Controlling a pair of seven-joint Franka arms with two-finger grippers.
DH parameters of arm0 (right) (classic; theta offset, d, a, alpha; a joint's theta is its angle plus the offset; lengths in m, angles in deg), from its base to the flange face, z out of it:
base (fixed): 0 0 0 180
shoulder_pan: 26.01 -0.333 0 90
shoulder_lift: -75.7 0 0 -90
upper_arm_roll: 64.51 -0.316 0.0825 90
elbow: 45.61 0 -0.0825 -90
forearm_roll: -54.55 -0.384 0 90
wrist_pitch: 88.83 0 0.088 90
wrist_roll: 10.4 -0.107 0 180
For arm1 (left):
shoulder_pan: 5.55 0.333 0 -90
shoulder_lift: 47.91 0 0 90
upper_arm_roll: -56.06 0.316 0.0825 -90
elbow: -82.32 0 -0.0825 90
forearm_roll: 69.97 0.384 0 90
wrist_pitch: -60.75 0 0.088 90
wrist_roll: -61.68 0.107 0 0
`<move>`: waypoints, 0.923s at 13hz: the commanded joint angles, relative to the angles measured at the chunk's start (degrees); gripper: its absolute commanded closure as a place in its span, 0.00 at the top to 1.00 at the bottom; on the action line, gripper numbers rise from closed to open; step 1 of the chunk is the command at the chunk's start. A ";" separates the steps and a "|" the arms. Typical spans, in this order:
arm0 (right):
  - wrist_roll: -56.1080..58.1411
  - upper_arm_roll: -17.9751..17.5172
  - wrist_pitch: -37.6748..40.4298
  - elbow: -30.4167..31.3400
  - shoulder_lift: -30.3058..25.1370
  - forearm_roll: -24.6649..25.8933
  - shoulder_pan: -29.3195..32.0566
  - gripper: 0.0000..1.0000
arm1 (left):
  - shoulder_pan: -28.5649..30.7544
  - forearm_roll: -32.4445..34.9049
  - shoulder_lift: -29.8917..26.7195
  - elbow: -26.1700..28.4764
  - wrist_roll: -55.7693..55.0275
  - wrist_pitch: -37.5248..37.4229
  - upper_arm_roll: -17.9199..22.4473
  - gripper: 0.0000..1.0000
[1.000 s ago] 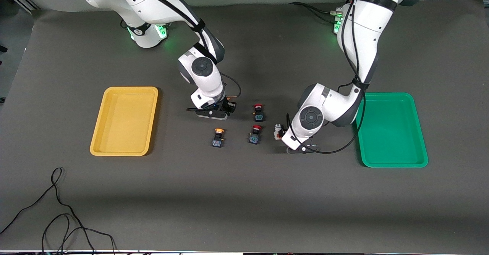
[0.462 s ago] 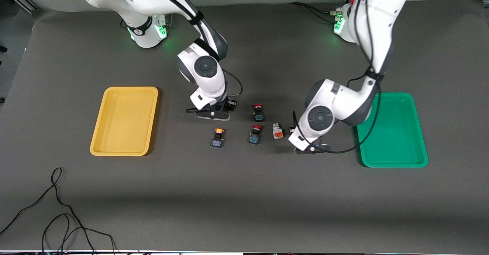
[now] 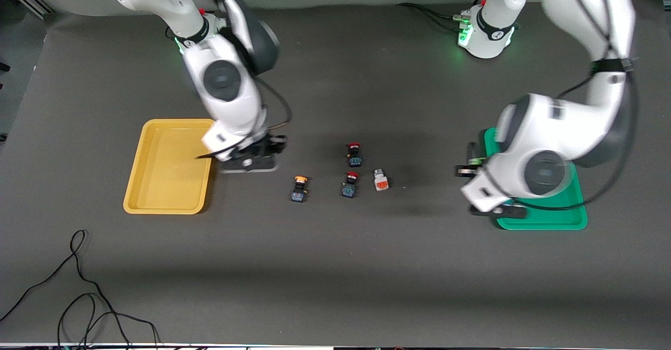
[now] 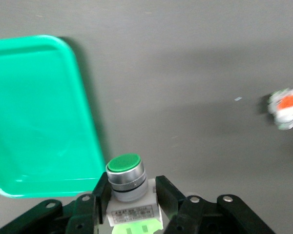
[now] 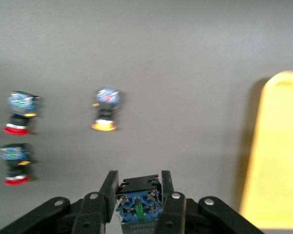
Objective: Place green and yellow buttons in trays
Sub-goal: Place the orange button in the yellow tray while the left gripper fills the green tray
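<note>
Next, my left gripper releases the green-faced button near the middle of the green tray's bottom (image 3: 546, 181) (image 4: 7, 117). It is now held beside that tray.
My left gripper (image 3: 467, 170) is shut on a white-bodied button with a green face (image 4: 125, 170) and holds it over the table beside the green tray (image 3: 545, 226), which also shows in the left wrist view (image 4: 34, 112). My right gripper (image 3: 274, 146) is shut on a black-blue button (image 5: 139, 197), its cap hidden, over the table beside the yellow tray (image 3: 170, 165). A yellow-capped button (image 3: 299, 188) and a white button with an orange face (image 3: 381, 180) lie mid-table.
Two red-capped black-blue switches (image 3: 355, 154) (image 3: 350, 184) lie between the yellow-capped button and the orange-faced one. A black cable (image 3: 78, 287) loops near the table's front edge toward the right arm's end.
Both grippers have risen and moved away from the buttons: the left with the green-faced button toward the green tray, the right with the black-blue button toward the yellow tray.
</note>
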 commanded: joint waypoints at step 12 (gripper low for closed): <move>64.89 30.69 -18.57 18.85 8.95 -26.48 9.60 0.20 | 22.17 5.97 -0.25 25.33 29.49 29.93 -0.29 0.00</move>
